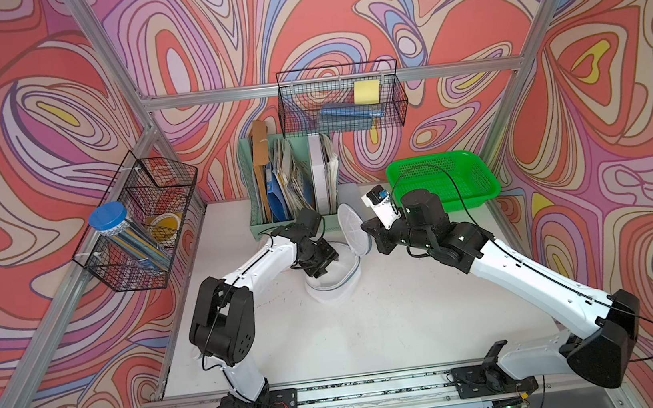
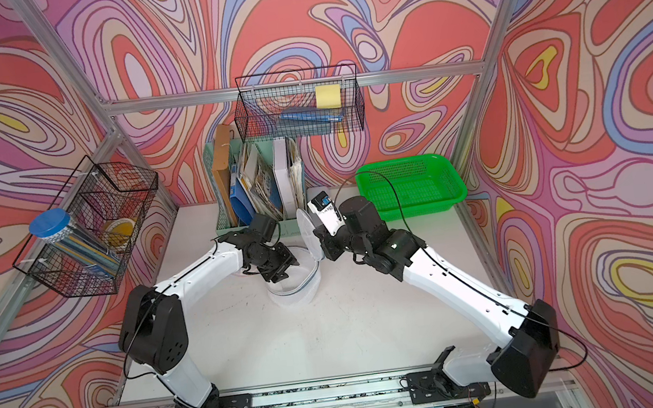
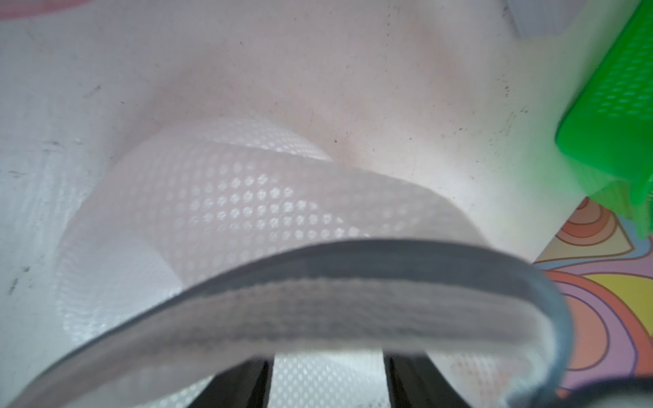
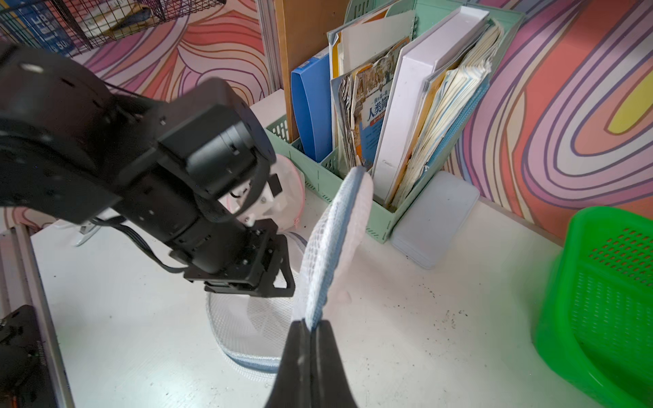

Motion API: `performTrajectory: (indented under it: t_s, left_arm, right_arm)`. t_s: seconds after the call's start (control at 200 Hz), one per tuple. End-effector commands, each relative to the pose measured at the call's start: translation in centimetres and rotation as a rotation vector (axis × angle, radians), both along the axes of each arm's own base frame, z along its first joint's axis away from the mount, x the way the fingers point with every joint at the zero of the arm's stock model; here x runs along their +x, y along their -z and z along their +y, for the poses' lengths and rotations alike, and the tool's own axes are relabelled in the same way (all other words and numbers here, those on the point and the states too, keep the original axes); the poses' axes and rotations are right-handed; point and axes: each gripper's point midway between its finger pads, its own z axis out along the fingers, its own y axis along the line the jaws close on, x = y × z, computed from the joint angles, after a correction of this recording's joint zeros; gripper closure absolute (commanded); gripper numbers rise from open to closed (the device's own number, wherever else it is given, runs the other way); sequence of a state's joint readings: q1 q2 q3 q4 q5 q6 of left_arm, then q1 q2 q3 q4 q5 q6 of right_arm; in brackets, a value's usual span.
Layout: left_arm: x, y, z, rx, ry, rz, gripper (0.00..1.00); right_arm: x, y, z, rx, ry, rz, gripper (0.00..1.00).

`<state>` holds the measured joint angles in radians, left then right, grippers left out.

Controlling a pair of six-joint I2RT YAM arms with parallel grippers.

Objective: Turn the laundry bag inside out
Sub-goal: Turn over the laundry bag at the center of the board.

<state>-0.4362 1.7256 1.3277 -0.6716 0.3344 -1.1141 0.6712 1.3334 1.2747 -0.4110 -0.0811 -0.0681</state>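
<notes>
Next, I release the rim of the laundry bag's flap with my right gripper beside my left gripper's fingers (image 4: 266, 322), in front of the mint file holder.
The laundry bag (image 1: 332, 286) (image 2: 295, 290) is a round white mesh pouch with a blue-grey zipper rim, standing open at mid-table in both top views. Its round lid flap (image 1: 351, 223) (image 4: 335, 247) stands upright, and my right gripper (image 4: 312, 326) (image 1: 367, 231) is shut on the flap's zipper edge. My left gripper (image 1: 320, 272) (image 3: 327, 385) reaches down into the bag's mouth. Its two black fingers (image 3: 247, 385) stand apart and open, with mesh showing between them. The rim band (image 3: 318, 300) crosses just in front of them.
A green basket (image 1: 443, 181) sits at the back right. A mint file holder (image 1: 293, 183) full of books stands behind the bag, with a flat white box (image 4: 434, 219) beside it. Wire baskets hang on the back wall (image 1: 340, 99) and the left wall (image 1: 138, 222).
</notes>
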Motion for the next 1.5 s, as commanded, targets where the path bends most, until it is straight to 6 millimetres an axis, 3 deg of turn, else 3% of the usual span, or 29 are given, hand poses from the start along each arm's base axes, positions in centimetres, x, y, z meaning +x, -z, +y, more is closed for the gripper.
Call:
performTrajectory:
  t_s: [0.0, 0.17, 0.36, 0.636, 0.911, 1.031, 1.181, 1.331, 1.496]
  left_arm:
    - [-1.4, -0.4, 1.0, -0.054, -0.001, 0.066, 0.45]
    - [-0.1, -2.6, 0.2, -0.218, -0.069, 0.067, 0.44]
    - [2.2, -3.4, -0.8, -0.310, -0.123, 0.047, 0.42]
    - [3.8, -1.6, -1.2, -0.306, -0.171, 0.109, 0.42]
    - [5.0, -2.6, -1.5, -0.333, -0.198, 0.085, 0.40]
    - [5.1, -2.0, -1.4, -0.313, -0.211, 0.103, 0.41]
    - [5.6, -1.0, -1.6, -0.319, -0.218, 0.115, 0.55]
    - [6.2, -0.7, -1.5, -0.323, -0.227, 0.111, 1.00]
    - [8.5, -2.2, -1.4, -0.369, -0.219, 0.043, 1.00]
  right_arm:
    - [0.2, 0.1, -0.2, -0.085, -0.032, -0.089, 1.00]
    - [0.2, -0.4, -0.3, -0.114, -0.052, -0.136, 1.00]
    - [-0.3, -0.3, 0.2, -0.118, -0.079, -0.147, 1.00]
    - [-0.7, -0.3, 0.9, -0.115, -0.100, -0.154, 1.00]
    - [-1.3, 0.0, 1.4, -0.122, -0.124, -0.157, 1.00]
    - [-1.5, -0.1, 1.6, -0.121, -0.133, -0.164, 1.00]
    - [-2.0, -0.4, 1.4, -0.125, -0.150, -0.179, 1.00]
    - [-2.9, -0.8, 1.3, -0.143, -0.174, -0.209, 1.00]
    - [-5.6, -1.4, 2.2, -0.223, -0.269, -0.324, 1.00]
